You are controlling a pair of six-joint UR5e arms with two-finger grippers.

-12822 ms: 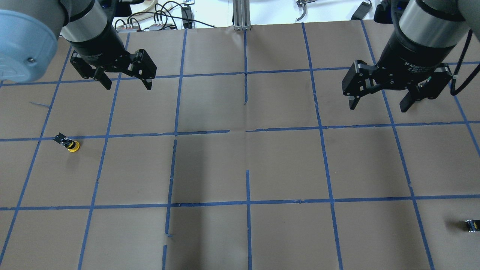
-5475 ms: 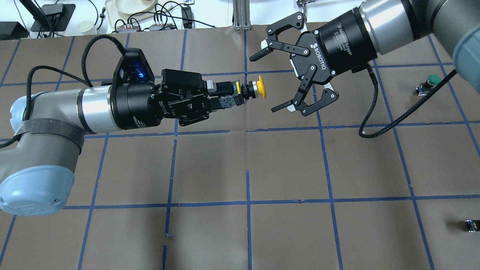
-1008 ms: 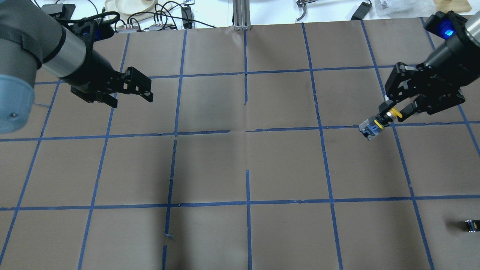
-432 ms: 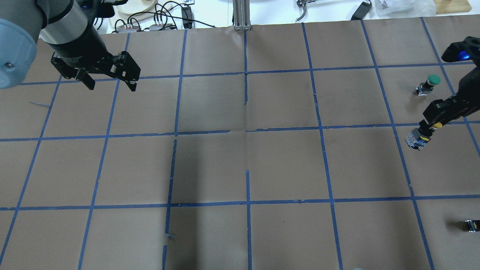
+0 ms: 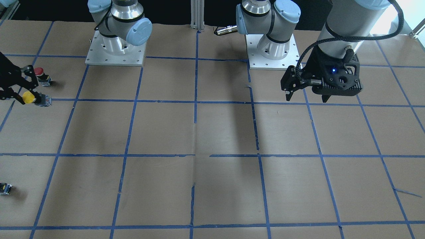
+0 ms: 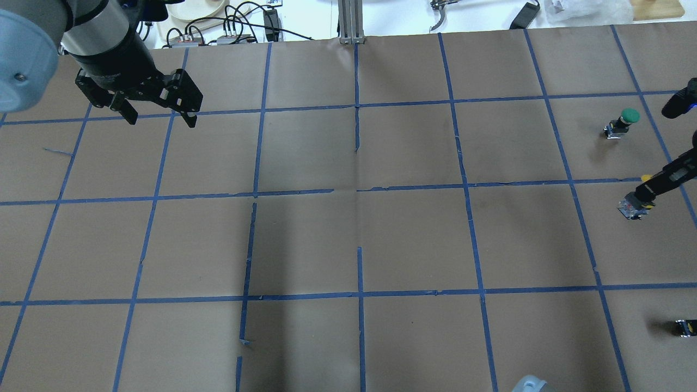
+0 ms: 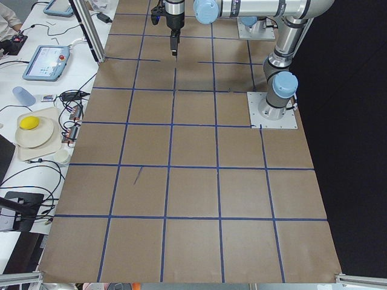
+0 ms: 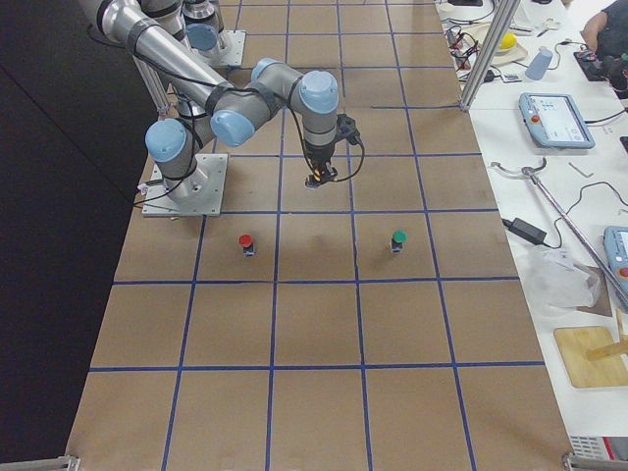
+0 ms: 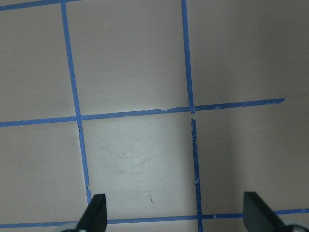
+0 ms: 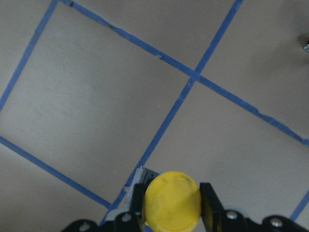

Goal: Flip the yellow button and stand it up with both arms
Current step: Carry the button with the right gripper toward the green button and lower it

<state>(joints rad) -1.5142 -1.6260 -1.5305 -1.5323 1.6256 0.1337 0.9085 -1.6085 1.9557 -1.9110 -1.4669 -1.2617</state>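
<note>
My right gripper has the yellow button to place. I need to set it down on the bare paper [image 5: 23,128] [image 10: 245,193] between the red-capped button and the green button.
The yellow button [image 5: 30,97] hangs in my right gripper [image 5: 20,94], which is shut on its cap and neck at the table's right side. The cap is up and the grey-black base [image 6: 631,208] points down and tilts a little. In the right wrist view the yellow cap [image 10: 172,200] sits between the two fingers [image 10: 206,198]. The base is well clear of the paper. My left gripper [image 6: 158,113] is open and empty, high over the far left of the table. The left wrist view shows only bare paper between its fingertips [image 9: 97,211].
A red-capped button [image 5: 39,71] stands just behind the right gripper, toward the robot. A green-capped button [image 6: 626,118] stands beyond it. The red-capped button stands near the right front edge. Brown paper with blue tape lines [image 6: 359,190] covers the table.
The right gripper has carried the yellow button further right and lower, towards the table's edge. The left gripper has drawn back to the far left and turned to point down.
</note>
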